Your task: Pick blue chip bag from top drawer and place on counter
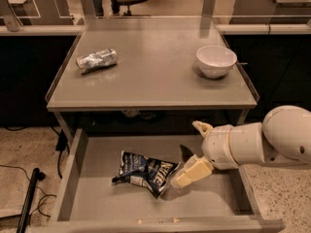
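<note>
Next, I close on the blue chip bag's end [158, 172] nearest the white arm, inside the open top drawer.
The blue chip bag [146, 171] lies crumpled on the floor of the open top drawer [92, 198], a little left of its middle. My gripper [189, 171] hangs low inside the drawer, its cream tip right at the bag's right edge; I cannot tell whether it touches the bag. The white arm [262, 142] reaches in from the right. The counter [150, 76] stands above the drawer.
A silvery can [97, 60] lies on its side at the counter's left. A white bowl [216, 60] stands at its right. The drawer's right wall [245, 188] is close under the arm. A black pole [29, 198] leans on the floor at left.
</note>
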Robot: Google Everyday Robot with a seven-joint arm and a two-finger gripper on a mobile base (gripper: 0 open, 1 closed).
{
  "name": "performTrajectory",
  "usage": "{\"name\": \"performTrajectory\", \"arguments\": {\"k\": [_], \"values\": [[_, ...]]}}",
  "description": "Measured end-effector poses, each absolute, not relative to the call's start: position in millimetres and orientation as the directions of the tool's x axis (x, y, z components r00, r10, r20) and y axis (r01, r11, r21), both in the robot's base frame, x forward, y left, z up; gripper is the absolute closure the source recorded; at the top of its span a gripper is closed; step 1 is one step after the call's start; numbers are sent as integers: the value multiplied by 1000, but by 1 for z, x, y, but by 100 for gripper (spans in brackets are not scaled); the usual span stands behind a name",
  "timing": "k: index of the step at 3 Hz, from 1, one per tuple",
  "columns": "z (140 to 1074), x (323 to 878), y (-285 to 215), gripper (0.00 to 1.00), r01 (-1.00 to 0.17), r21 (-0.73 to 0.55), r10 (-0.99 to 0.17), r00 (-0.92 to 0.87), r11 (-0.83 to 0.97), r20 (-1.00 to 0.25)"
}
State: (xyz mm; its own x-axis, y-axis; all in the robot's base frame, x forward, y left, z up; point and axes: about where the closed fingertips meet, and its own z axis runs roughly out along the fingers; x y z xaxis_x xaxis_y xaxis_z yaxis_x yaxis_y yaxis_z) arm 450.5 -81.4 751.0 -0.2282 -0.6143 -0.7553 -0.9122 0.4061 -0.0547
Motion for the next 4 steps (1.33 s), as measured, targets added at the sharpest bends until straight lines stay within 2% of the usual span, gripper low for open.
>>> {"name": "performTrajectory", "arguments": {"k": [1, 2, 4], "values": [[743, 445, -80, 0, -925, -115, -631, -152, 362, -761], [743, 445, -80, 0, -925, -115, -631, -152, 362, -761], [703, 433, -25, 0, -954, -81, -667, -141, 290, -732]]}}
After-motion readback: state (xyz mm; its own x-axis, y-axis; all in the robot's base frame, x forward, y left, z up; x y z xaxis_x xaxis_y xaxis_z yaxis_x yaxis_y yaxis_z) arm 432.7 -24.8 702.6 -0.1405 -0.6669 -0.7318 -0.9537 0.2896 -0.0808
